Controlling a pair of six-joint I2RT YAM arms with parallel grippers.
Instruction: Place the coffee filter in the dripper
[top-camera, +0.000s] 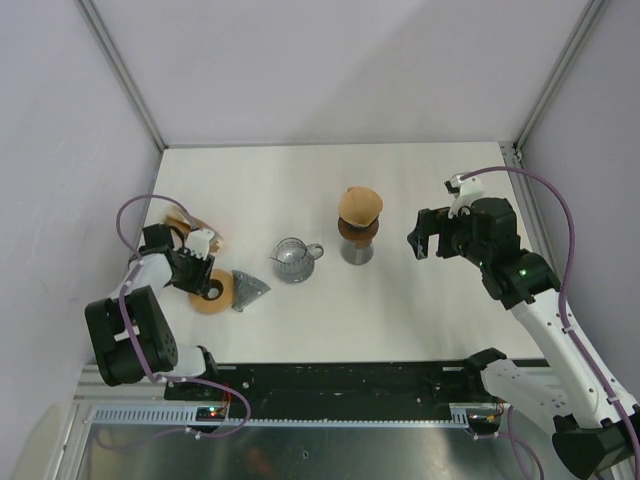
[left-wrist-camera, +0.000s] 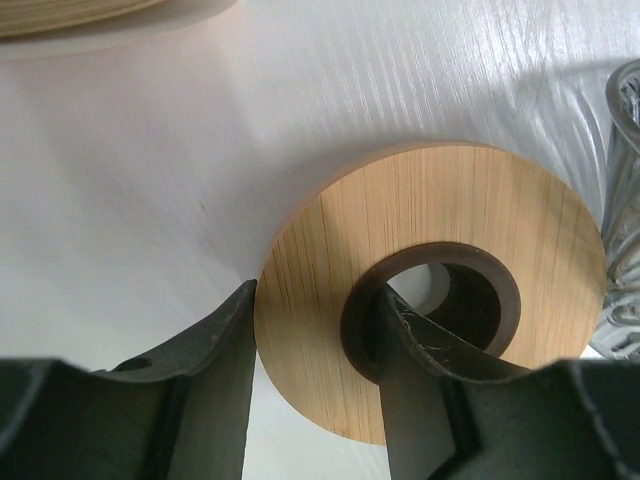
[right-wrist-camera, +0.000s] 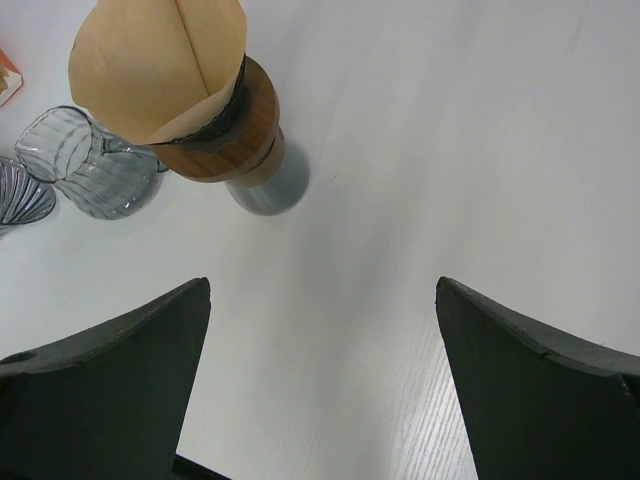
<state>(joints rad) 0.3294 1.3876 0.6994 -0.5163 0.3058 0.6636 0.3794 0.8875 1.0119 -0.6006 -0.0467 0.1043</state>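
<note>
My left gripper needs to let go of the wooden ring on the open top of the glass pitcher (top-camera: 291, 250).
The brown paper coffee filter (top-camera: 359, 204) (right-wrist-camera: 160, 65) stands open-side up in the dripper (right-wrist-camera: 225, 130), which has a wooden collar and rests on a grey cup (top-camera: 358, 248) at the table's middle. My right gripper (top-camera: 421, 241) (right-wrist-camera: 322, 290) hovers to its right, open and empty. My left gripper (top-camera: 205, 276) (left-wrist-camera: 315, 295) is at the left, over a flat wooden ring (top-camera: 213, 291) (left-wrist-camera: 440, 230). One finger presses the ring's outer edge, while the other sits inside the dark hole against its rim.
A ribbed glass cone (top-camera: 250, 285) (right-wrist-camera: 15, 195) lies beside the ring. A glass pitcher (top-camera: 294, 260) (right-wrist-camera: 95, 165) stands between it and the cup. A brown stack (top-camera: 190, 224) sits behind the left gripper. Grey walls close in the white table (top-camera: 300, 180).
</note>
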